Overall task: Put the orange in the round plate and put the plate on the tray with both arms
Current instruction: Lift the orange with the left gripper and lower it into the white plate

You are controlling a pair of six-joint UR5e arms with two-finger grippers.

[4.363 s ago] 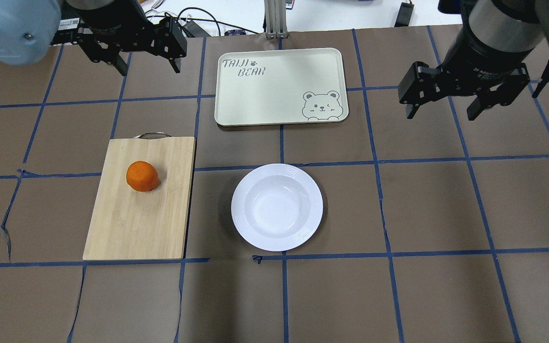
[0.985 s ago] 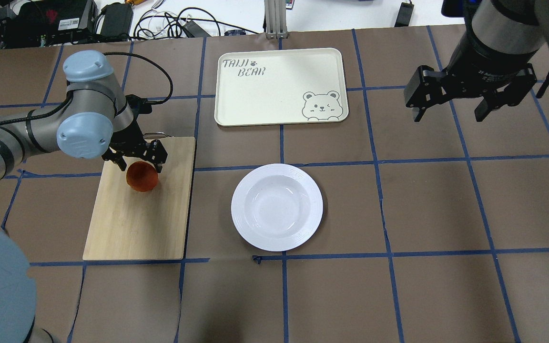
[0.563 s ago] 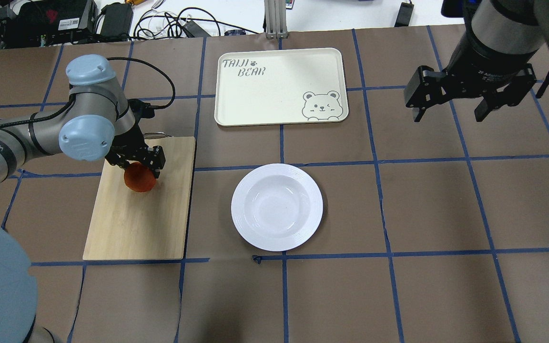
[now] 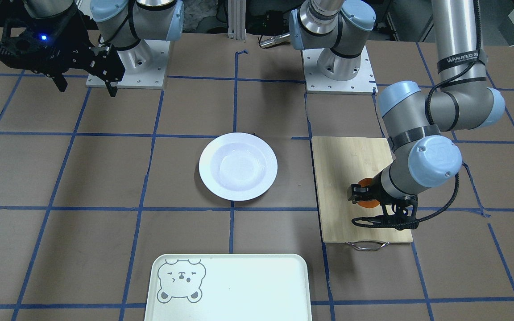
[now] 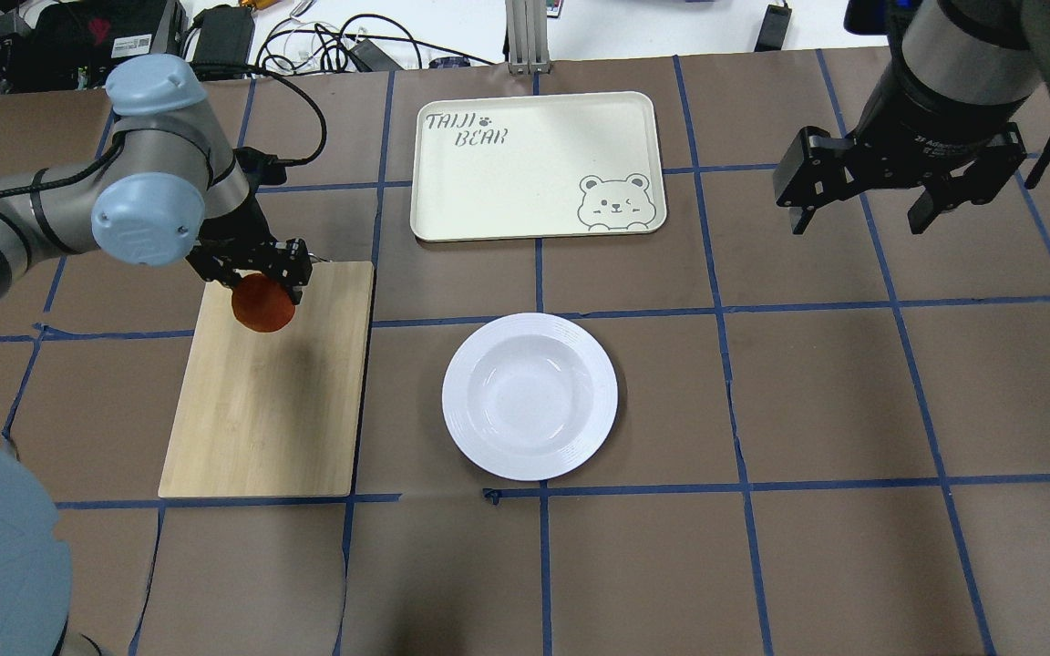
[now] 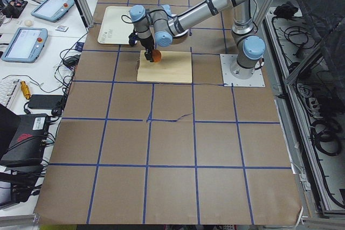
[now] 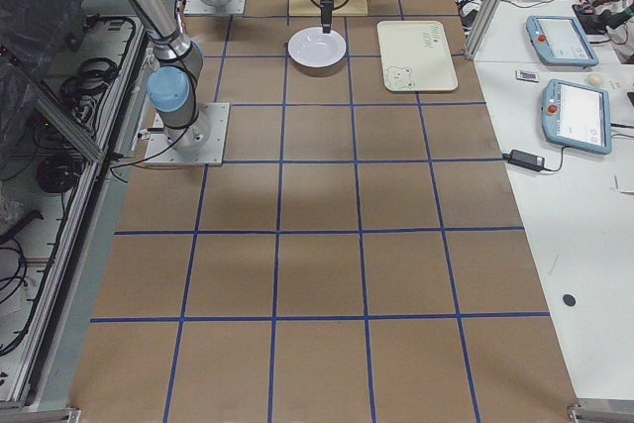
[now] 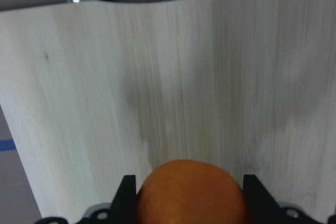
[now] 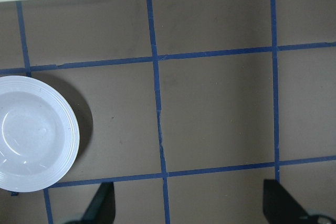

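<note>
Next, the left gripper releases the orange in the middle of the empty white plate (image 4: 239, 165).
The orange (image 5: 262, 307) hangs just above the far end of the bamboo cutting board, and my left gripper (image 5: 262, 293) is shut on it. The left wrist view shows the orange (image 8: 191, 192) between the two black fingers, with the board below it. From the front the orange (image 4: 366, 201) is half hidden by the wrist. Mid-table sits the white round plate (image 5: 596, 397), empty. The cream tray (image 5: 534, 164) with the bear face lies beyond it, also empty. High over the right side of the table, my right gripper (image 5: 858, 219) is open and holds nothing.
The cutting board (image 5: 270, 410) with its metal handle lies left of the plate (image 4: 238, 166). Brown paper with blue tape lines covers the table. Cables and boxes crowd the far edge behind the tray (image 4: 239, 285). Operator tablets sit on side desks.
My left arm came down onto the orange, shut on it and has now raised it off the board, shifting slightly toward the far end. The right arm has stayed nearly still.
</note>
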